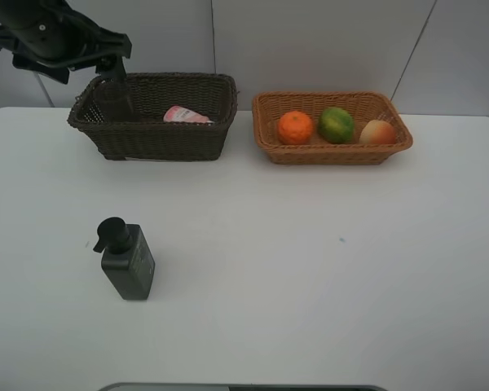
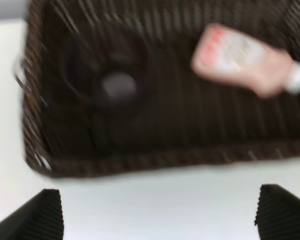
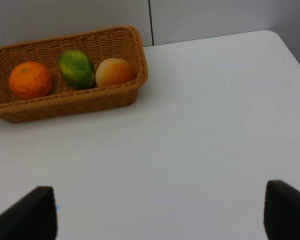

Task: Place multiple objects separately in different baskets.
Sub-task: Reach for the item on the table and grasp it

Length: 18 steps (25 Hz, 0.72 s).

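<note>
My left gripper moves to the black pump bottle next and closes on the upper part of its body (image 1: 127, 254), below the pump.
The dark brown basket (image 1: 159, 140) stands at the back left with the pink white-capped tube (image 1: 186, 116) lying in it. In the left wrist view the tube (image 2: 240, 59) lies at one end and a blurred round cup (image 2: 110, 80) sits at the other end of this basket (image 2: 140, 162). My left gripper (image 2: 160, 220) hovers open and empty above the basket's left end. The light basket (image 1: 334, 153) holds the orange (image 1: 295, 127), the green fruit (image 1: 336, 125) and the peach (image 1: 378, 132). The black pump bottle (image 1: 126, 261) stands on the table. My right gripper (image 3: 157, 215) is open and empty, short of the light basket (image 3: 65, 102).
The left arm (image 1: 57, 37) hangs over the dark basket's back left corner. A grey wall runs close behind both baskets. White tabletop (image 1: 310, 261) stretches in front of the baskets and to the right of the bottle.
</note>
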Motion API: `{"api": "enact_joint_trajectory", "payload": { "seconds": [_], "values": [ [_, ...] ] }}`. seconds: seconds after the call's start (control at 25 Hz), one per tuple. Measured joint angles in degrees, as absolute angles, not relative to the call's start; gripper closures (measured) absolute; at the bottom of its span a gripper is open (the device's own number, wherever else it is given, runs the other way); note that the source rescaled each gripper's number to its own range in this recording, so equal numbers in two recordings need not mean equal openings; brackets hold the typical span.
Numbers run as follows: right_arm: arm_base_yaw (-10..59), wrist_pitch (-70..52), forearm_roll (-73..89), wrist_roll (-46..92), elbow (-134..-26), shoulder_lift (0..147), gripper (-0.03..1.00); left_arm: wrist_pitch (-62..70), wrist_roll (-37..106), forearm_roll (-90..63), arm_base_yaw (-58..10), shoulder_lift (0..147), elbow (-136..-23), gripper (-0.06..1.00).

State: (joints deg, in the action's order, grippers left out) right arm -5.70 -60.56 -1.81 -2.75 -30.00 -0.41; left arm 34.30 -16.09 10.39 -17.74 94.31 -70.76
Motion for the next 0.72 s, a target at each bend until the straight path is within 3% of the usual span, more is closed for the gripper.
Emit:
{"api": "enact_joint_trajectory", "payload": {
  "seconds": [0.48, 0.72],
  "values": [
    [-5.70, -60.56, -1.81, -2.75, -30.00, -0.41, 0.17, 51.82, -19.46, 5.47, -31.96, 88.87, -65.96, -0.05],
    [-5.70, -60.56, -1.81, -2.75, -30.00, -0.41, 0.17, 53.05, -26.37, 5.05, -35.90, 88.33, -62.19, -0.05]
  ]
}}
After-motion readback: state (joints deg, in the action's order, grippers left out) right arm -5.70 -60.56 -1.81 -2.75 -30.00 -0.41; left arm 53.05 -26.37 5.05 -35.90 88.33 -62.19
